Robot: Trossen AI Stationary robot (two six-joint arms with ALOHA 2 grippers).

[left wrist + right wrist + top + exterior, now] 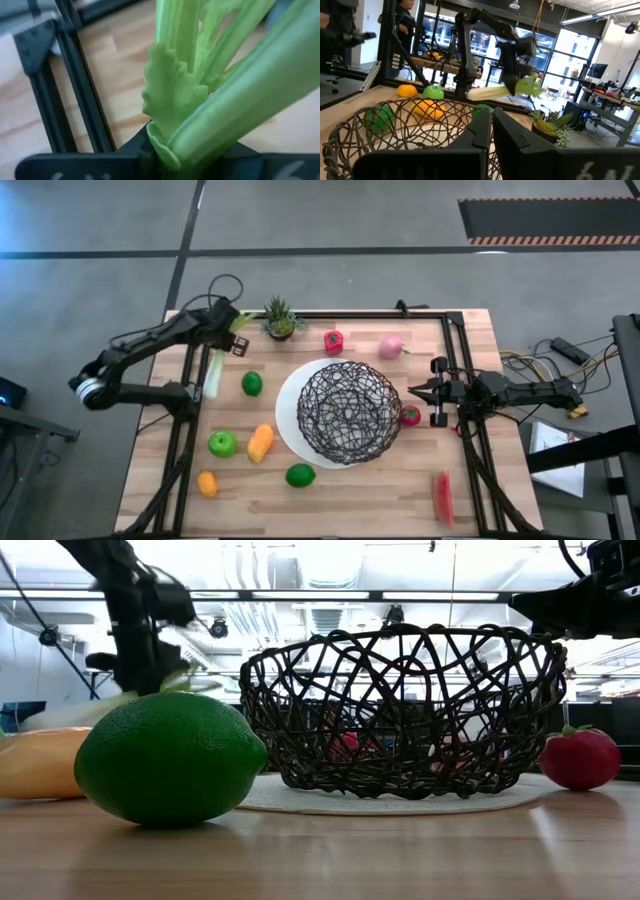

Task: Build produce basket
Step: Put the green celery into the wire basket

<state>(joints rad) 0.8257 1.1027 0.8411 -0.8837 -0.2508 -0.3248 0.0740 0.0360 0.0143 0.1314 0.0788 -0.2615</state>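
Note:
The green celery stalk, now held at the far side, will be let go by my left gripper across the far half of the black wire basket [346, 394].
The black wire basket [348, 412] stands on its white plate base at the table's middle and holds no produce. My left gripper [232, 328] is at the far left, shut on the green celery stalk [213, 372], which also shows in the right wrist view [492, 91]. My right gripper [415, 392] hovers shut and empty over the basket's right rim [395, 112]. A red tomato [410, 416] lies on the table beside that rim. Other produce lies loose on the table. My left gripper pinches the celery near its leafy end [172, 145] between its two fingers, coming from above and pointing down, across the stalk. The pale end [472, 93] reaches away toward the table's near side, a little lower. Whether it touches the table I cannot tell.
Left of the basket lie a green lime [252, 384], a green apple [222, 444], an orange piece [260, 442], a small orange [207, 483] and another lime [300, 475]. At the far edge are a potted plant [280, 320], a red piece [333, 340] and a pink piece [391, 346]. A watermelon slice [442, 496] lies near right.

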